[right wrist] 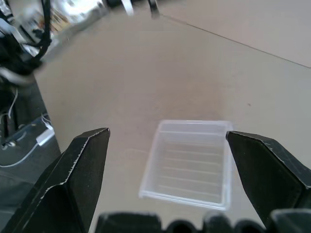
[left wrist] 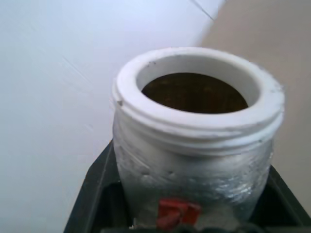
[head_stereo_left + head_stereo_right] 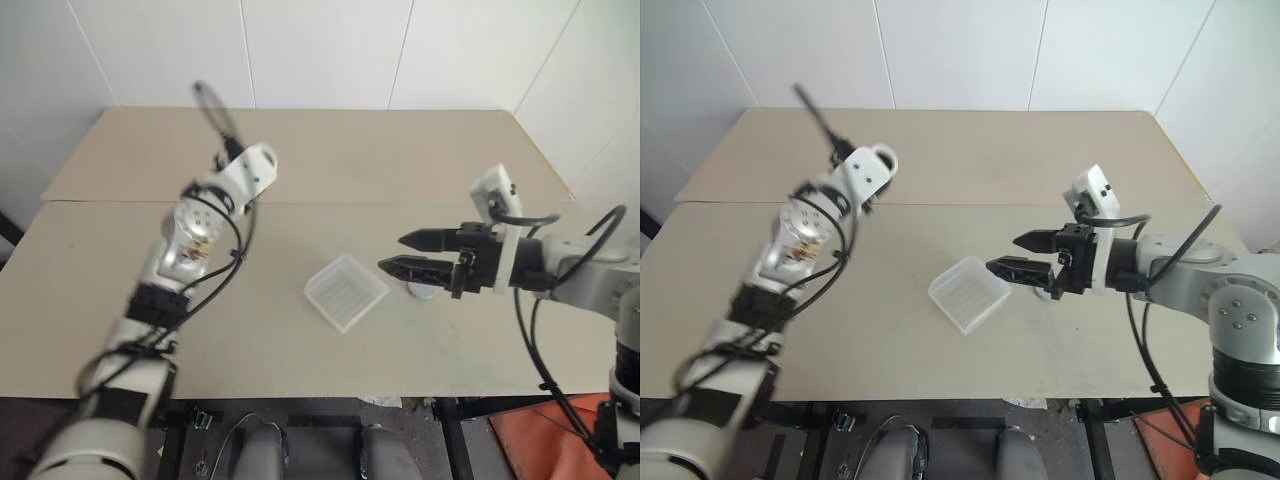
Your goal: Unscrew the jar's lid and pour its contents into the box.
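Next, I will pour the jar's contents into the box, and only then release the jar from my left gripper on the near tan tabletop (image 3: 280, 250) beside the box, just in front of the seam.
My left gripper (image 3: 232, 150) is raised over the table's left side, shut on the jar (image 2: 194, 160). The jar is silvery with a red stripe and an uncapped white mouth, seen in the head view as a pale cylinder (image 3: 254, 166). Brown contents (image 2: 194, 93) show inside it. The box (image 3: 346, 292), a shallow translucent white tray with a ribbed bottom, lies empty near the middle of the table. My right gripper (image 3: 392, 252) hovers just right of the box, open, with nothing between its fingers; the box (image 1: 189, 162) lies ahead of them. The small grey lid (image 3: 421, 292) lies on the table under that gripper.
Two tan tabletops (image 3: 480, 340) meet at a seam running across behind the box. A white wall stands behind the far table. An orange sheet (image 3: 560, 440) lies on the floor at the lower right, past the front edge.
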